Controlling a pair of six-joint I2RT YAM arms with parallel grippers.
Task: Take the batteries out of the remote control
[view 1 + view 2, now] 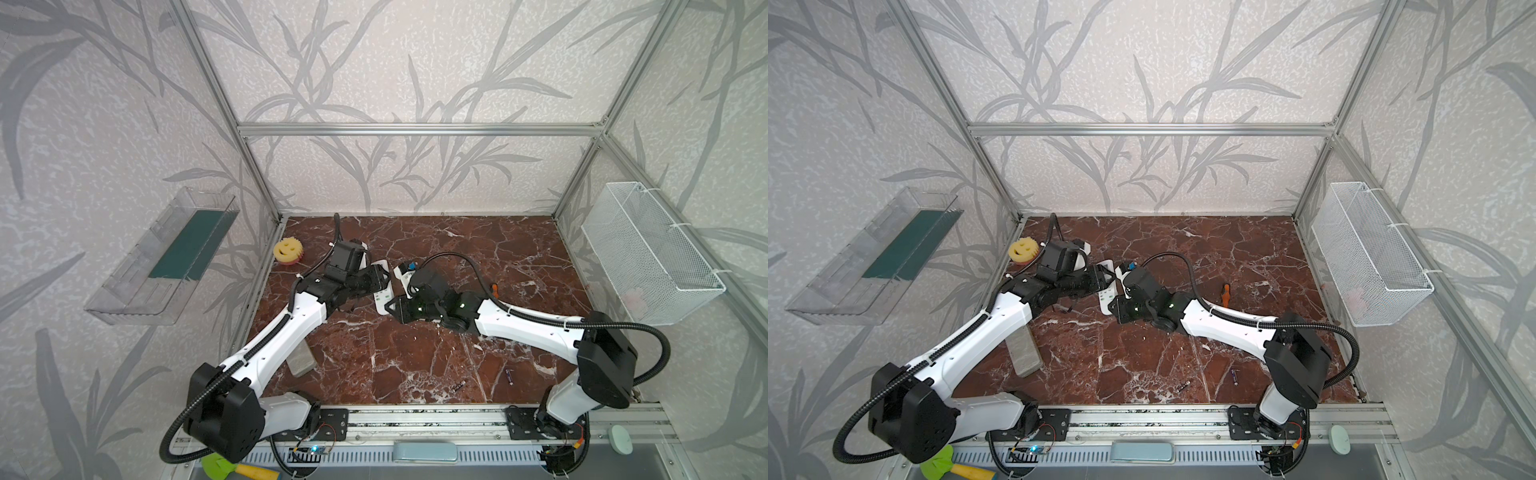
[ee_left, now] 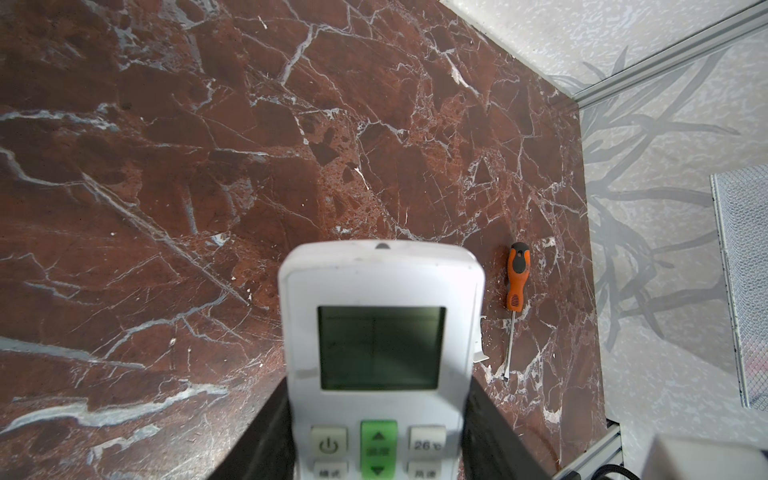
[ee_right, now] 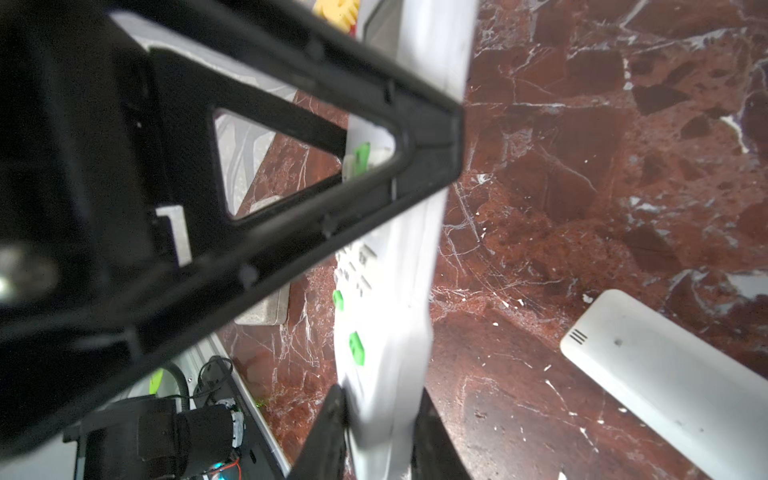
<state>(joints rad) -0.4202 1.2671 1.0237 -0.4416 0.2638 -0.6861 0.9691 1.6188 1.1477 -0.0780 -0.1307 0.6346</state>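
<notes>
My left gripper is on the sides of the remote control, whose buttons face up, so I next release them, and will regrip its faces (image 2: 381, 348) once my right gripper turns it.
The white remote control (image 1: 384, 296) hangs above the middle of the marble table, held by both arms. My left gripper (image 2: 380, 449) is shut on its sides below the screen, buttons facing the camera. At the remote's lower end (image 3: 386, 340) my right gripper (image 3: 378, 436) is shut on its front and back faces. In both top views the left gripper (image 1: 376, 280) and right gripper (image 1: 394, 308) meet at the remote. Two dark batteries (image 1: 459, 386) (image 1: 509, 376) lie loose near the table's front edge, also seen in a top view (image 1: 1182, 386) (image 1: 1234, 377).
An orange-handled screwdriver (image 2: 516, 286) lies right of the grippers. A white plastic piece (image 3: 665, 382) lies on the table beside the remote. A yellow smiley sponge (image 1: 287, 250) sits at the back left, a grey block (image 1: 301, 361) at the left. A wire basket (image 1: 648, 257) hangs on the right wall.
</notes>
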